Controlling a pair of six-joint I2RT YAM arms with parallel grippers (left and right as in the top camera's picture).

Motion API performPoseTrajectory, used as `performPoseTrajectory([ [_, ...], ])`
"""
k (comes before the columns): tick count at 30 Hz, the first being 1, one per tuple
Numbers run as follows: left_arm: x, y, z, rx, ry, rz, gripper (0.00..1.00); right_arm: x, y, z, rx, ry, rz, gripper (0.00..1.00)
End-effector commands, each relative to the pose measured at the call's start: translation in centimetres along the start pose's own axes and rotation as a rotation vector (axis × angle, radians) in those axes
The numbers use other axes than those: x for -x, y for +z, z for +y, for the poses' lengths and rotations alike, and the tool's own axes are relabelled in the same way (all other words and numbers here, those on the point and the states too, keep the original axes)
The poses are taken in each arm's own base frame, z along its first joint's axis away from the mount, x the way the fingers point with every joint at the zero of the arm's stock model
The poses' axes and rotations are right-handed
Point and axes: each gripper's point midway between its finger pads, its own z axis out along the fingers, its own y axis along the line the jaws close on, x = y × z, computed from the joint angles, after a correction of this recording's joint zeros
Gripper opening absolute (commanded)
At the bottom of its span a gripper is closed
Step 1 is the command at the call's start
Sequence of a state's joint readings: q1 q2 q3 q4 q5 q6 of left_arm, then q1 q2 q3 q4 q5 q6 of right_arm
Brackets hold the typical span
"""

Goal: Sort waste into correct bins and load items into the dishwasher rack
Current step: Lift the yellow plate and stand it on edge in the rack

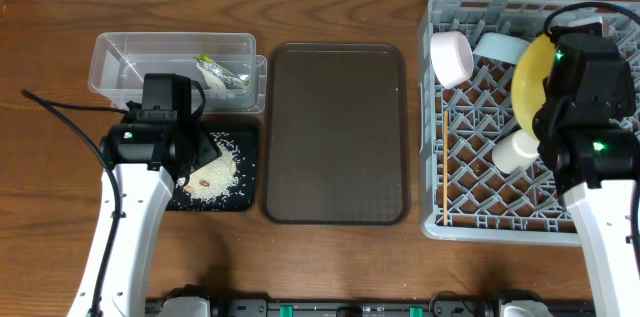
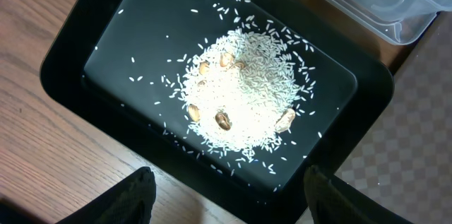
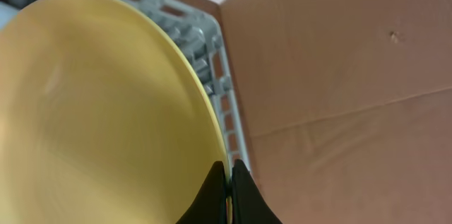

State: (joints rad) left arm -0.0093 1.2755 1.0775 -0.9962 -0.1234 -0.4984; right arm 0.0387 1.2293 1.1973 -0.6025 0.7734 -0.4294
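I need to release the yellow plate from my right gripper in the rack (image 1: pixel 484 117) between the chopsticks and the small white cup. The plate is still held above the rack, so it's too early to let go, and I should first move it left and down.
My right gripper (image 3: pixel 228 181) is shut on the rim of the yellow plate (image 3: pixel 92 111), which is still held above the grey dishwasher rack (image 1: pixel 470 172); the plate also shows overhead (image 1: pixel 530 82). The rack holds a pale pink bowl (image 1: pixel 452 57), a light blue bowl (image 1: pixel 500 47), a small white cup (image 1: pixel 515 152) and chopsticks (image 1: pixel 444 192). My left gripper (image 2: pixel 226 196) is open and empty over the near edge of the black tray (image 2: pixel 106 104), which holds a pile of rice scraps (image 2: pixel 244 93). The yellow-green wrapper (image 1: pixel 218 70) lies in the clear tub (image 1: pixel 120 57).
A large dark brown serving tray (image 1: pixel 335 132) lies between the black tray and the rack. The clear tub's corner shows in the left wrist view (image 2: pixel 395 12). Brown cardboard-like surface (image 3: pixel 339 75) fills the right of the right wrist view, beyond the rack's edge.
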Motion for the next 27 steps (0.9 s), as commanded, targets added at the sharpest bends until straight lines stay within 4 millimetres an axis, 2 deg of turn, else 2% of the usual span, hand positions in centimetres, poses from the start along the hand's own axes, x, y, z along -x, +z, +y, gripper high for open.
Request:
performPoseTrajectory([
  [1, 0.2, 0.0, 0.3, 0.017, -0.008, -0.005, 0.70, -0.5, 0.7, -0.3, -0.042, -0.077, 0.042, 0.01],
  [6, 0.2, 0.0, 0.3, 0.017, -0.008, -0.005, 0.70, -0.8, 1.7, 1.8, -0.008, -0.088, 0.075, 0.01],
  [11, 0.2, 0.0, 0.3, 0.017, -0.008, -0.005, 0.70, -0.2, 1.9, 3.2, 0.047, 0.085, 0.053, 0.01],
  [15, 0.2, 0.0, 0.3, 0.017, -0.008, -0.004, 0.70, 0.8, 1.7, 4.7, 0.140, 0.108, 0.006, 0.01],
  [27, 0.2, 0.0, 0.3, 0.017, -0.008, -0.005, 0.70, -1.4, 2.4, 7.0, 0.186, 0.070, 0.108, 0.01],
])
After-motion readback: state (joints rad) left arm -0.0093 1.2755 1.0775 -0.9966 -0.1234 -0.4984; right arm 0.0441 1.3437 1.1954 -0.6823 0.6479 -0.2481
